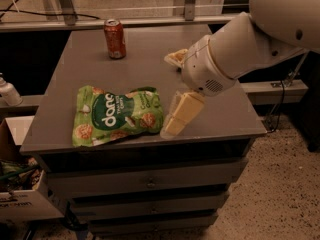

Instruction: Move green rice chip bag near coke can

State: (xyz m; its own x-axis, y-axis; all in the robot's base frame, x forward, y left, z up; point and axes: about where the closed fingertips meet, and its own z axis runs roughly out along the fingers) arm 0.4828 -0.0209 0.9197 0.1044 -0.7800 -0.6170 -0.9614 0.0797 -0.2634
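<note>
Next, the gripper closes on the short end (150,112) of the green rice chip bag that is farther away from the white bottle.
The green rice chip bag (117,115) lies flat near the front left of the grey table (150,49). The coke can (114,38) stands upright at the back left, well apart from the bag. My gripper (169,95) hangs over the table just right of the bag's right edge. It is open and empty. One cream finger (178,115) points down to the table's front edge beside the bag. The other finger (176,58) sticks out further back.
The table is a drawer cabinet (150,184) with its front edge close to the bag. A white bottle (7,91) and a cardboard box (20,194) stand at the left. A rail (150,19) runs behind the table. My arm (260,39) covers the table's right part.
</note>
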